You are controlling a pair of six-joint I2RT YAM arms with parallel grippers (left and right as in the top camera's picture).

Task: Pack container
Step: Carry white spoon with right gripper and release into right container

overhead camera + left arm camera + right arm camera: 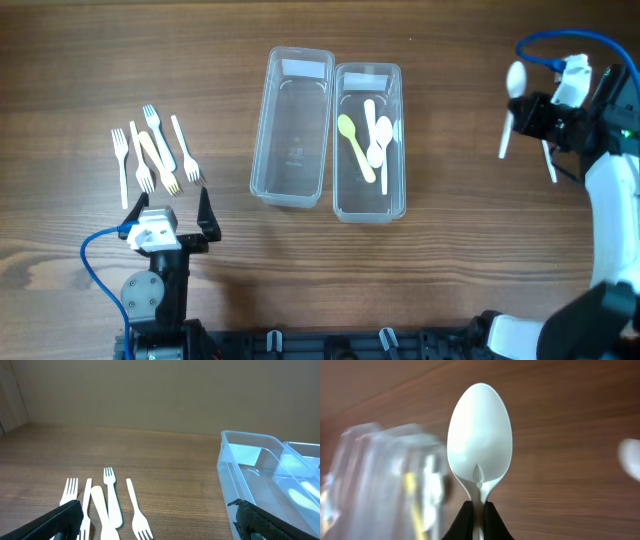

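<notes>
The robot's right gripper needs to release the white spoon between the yellow-green spoon and the white spoons [368, 157] [422, 502] in their container.
Two clear plastic containers stand side by side at the table's middle. The left container [292, 125] is empty. The right container [369, 140] holds a yellow-green spoon [355, 145] and white spoons [380, 135]. Several white and pale forks [150, 150] lie at the left; they also show in the left wrist view [107, 505]. My left gripper [170, 215] is open and empty just in front of the forks [157, 525]. My right gripper [530, 112] is at the far right, shut on the handle of a white spoon [479, 445] and holding it above the table [479, 506].
Another white spoon [548, 165] lies on the table at the far right, partly under my right arm. The left container's far end shows in the left wrist view [260, 475]. Bare wood lies between the forks and the containers.
</notes>
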